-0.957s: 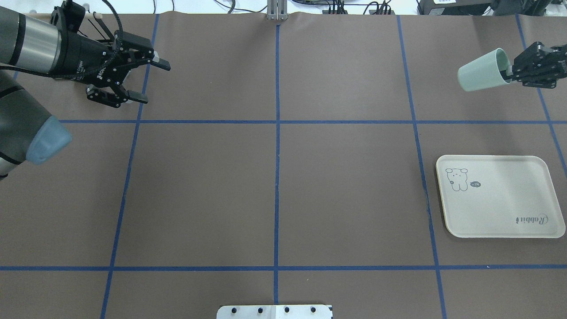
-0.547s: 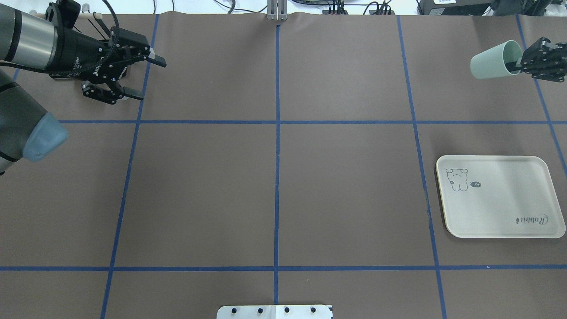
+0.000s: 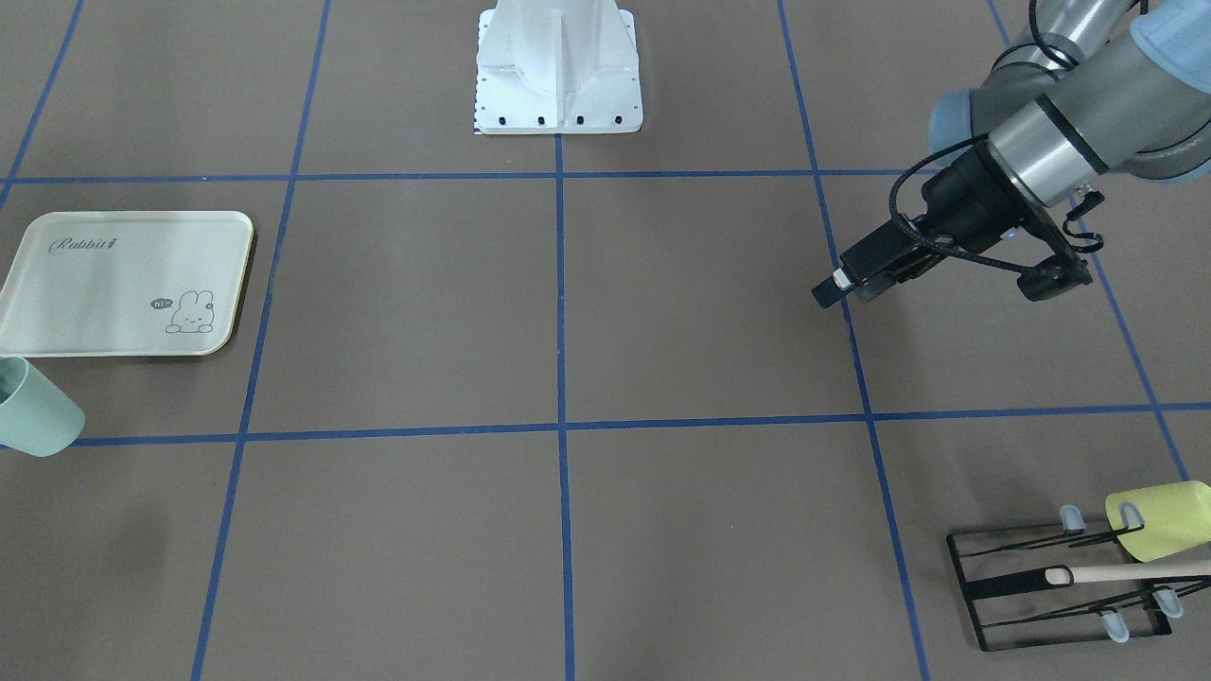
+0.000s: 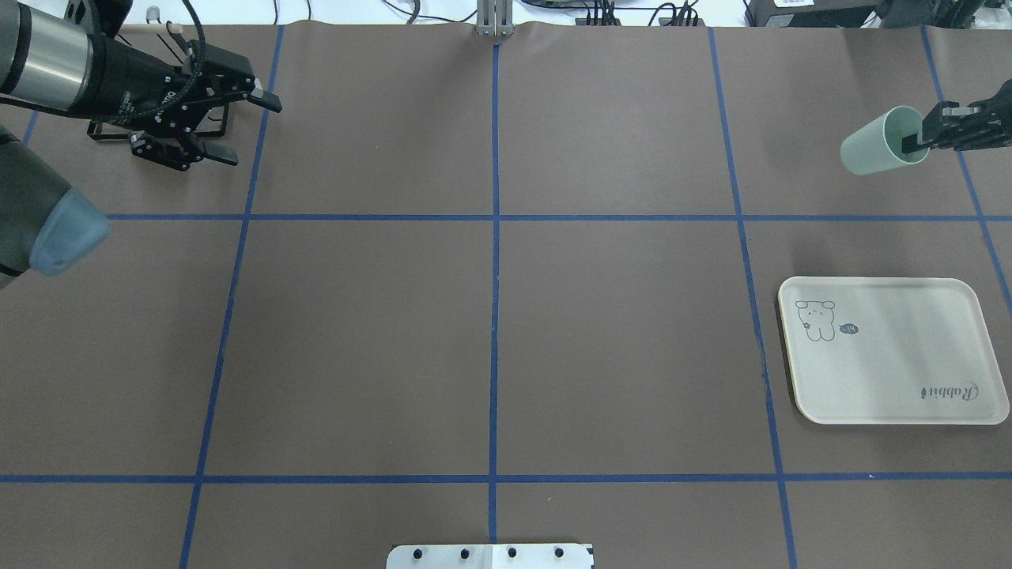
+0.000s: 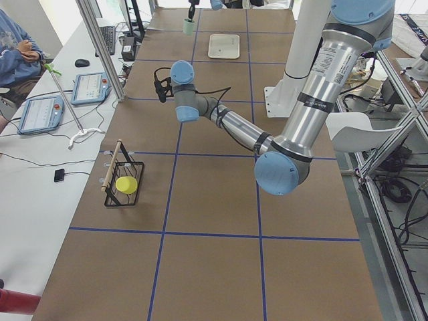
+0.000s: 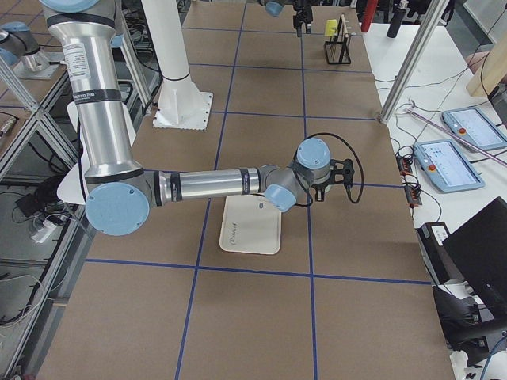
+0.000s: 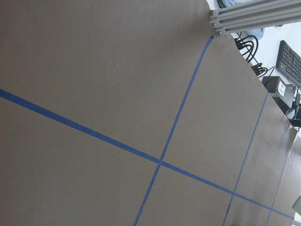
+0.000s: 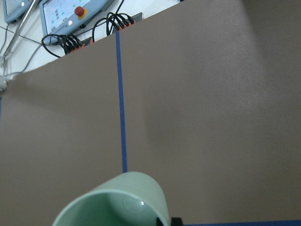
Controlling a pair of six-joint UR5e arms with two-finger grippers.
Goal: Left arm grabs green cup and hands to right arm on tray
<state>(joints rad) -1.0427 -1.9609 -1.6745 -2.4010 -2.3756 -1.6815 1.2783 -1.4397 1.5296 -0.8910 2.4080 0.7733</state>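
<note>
The robot's right gripper will release the green cup on the cream tray [image 3: 115, 284], beside the rabbit's small speech bubble.
The pale mint-green cup [image 4: 874, 148] hangs tilted, mouth toward the right arm, above the table beyond the tray's far side. My right gripper [image 4: 911, 144] is shut on its rim, one finger inside the mouth. The cup also shows at the left edge of the front view [image 3: 33, 409] and at the bottom of the right wrist view [image 8: 117, 202]. The cream tray [image 4: 893, 371], [image 3: 104, 284] lies empty on the robot's right. My left gripper [image 4: 251, 130], [image 3: 837, 288] is open and empty at the far left.
A black wire rack [image 3: 1041, 582] at the far left corner holds a yellow-green cup [image 3: 1162, 520] and a wooden stick [image 3: 1135, 570]. The white robot base plate [image 4: 490, 555] sits at the near middle edge. Blue tape lines grid the brown table.
My right wrist has turned with the cup, which shifted a little right and then nearer. My left gripper has drawn back toward the far left corner, still open.
</note>
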